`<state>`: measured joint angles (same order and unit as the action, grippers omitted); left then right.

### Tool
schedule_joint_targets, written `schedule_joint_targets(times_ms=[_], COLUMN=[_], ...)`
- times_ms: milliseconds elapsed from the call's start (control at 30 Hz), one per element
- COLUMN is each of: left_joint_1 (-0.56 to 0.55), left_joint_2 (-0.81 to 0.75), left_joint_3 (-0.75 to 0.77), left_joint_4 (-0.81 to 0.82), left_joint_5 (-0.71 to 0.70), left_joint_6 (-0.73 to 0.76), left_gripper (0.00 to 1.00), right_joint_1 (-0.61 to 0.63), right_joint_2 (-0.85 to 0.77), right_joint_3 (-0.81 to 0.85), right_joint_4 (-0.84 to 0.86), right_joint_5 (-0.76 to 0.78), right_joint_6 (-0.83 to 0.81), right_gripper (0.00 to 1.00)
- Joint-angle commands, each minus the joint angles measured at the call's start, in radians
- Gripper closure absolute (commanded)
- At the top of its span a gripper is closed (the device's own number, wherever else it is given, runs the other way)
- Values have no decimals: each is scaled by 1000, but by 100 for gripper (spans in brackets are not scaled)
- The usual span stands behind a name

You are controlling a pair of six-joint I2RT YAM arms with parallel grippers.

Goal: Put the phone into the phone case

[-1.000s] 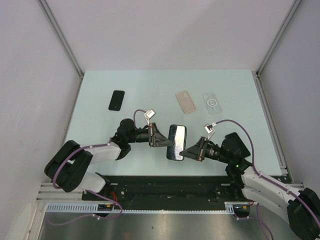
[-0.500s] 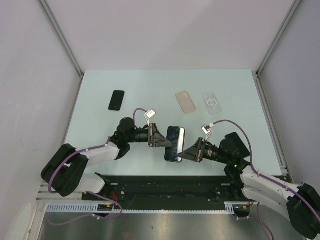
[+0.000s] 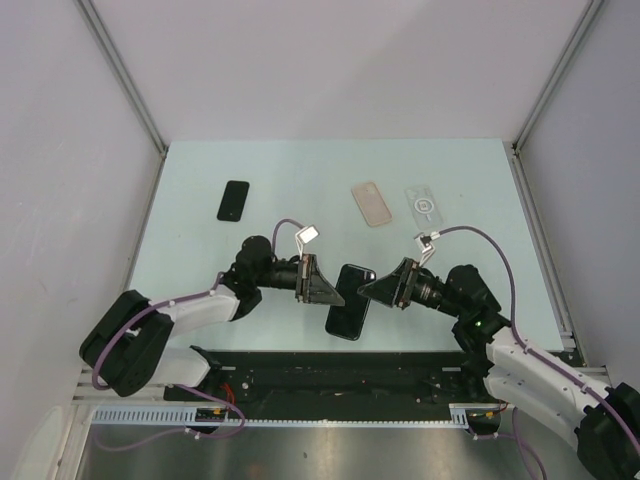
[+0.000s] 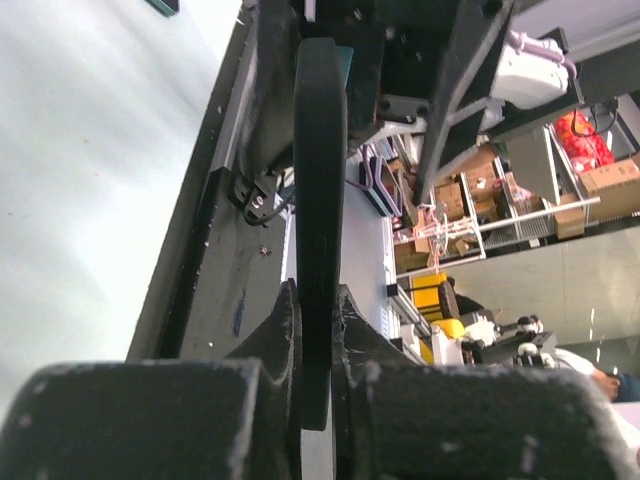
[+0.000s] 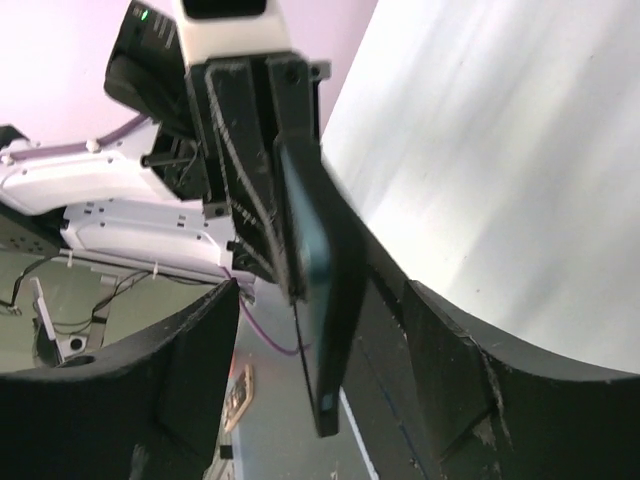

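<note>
My left gripper is going to set the black phone down on the table [image 3: 317, 272] between the tan phone case and the black rail.
A black phone [image 3: 349, 302] hangs above the table's near edge, tilted, with my left gripper [image 3: 332, 290] shut on its left edge. In the left wrist view the phone [image 4: 320, 180] shows edge-on, pinched between both fingers [image 4: 285, 335]. My right gripper [image 3: 370, 286] is open at the phone's right side. In the right wrist view the phone [image 5: 325, 290] stands between its spread fingers [image 5: 195, 365], and neither finger touches it. A tan translucent phone case [image 3: 372, 203] and a clear phone case with a ring mark [image 3: 425, 206] lie flat at the back right.
A second black phone [image 3: 233, 200] lies flat at the back left of the pale green table [image 3: 200, 260]. A black rail [image 3: 330, 368] runs along the near edge. White walls enclose the table on three sides.
My right gripper has opened and let go of the phone. The phone now hangs from the left gripper alone, tilted and slightly lower.
</note>
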<state>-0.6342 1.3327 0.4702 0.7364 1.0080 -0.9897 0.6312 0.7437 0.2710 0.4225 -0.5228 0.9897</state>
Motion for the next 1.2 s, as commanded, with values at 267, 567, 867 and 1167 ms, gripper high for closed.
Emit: schedule_joint_targets(times_ms=[267, 567, 867, 1167], left_joint_1=[-15, -15, -15, -10], left_joint_2=[-47, -10, -26, -76], left_joint_3=[138, 193, 202, 216], left_joint_4=[-362, -543, -566, -522], left_joint_5=[-5, -88, -143, -178], left_joint_6=[227, 330, 323, 249], left_gripper=[100, 100, 100, 100], right_joint_1=[-84, -84, -85, -50], right_joint_2=[65, 71, 72, 62], right_joint_3=[88, 123, 123, 39], right_joint_4=[62, -53, -96, 6], right_joint_5=[-65, -51, -62, -86], right_joint_6=[-32, -135, -112, -31], right_gripper=[92, 81, 100, 47])
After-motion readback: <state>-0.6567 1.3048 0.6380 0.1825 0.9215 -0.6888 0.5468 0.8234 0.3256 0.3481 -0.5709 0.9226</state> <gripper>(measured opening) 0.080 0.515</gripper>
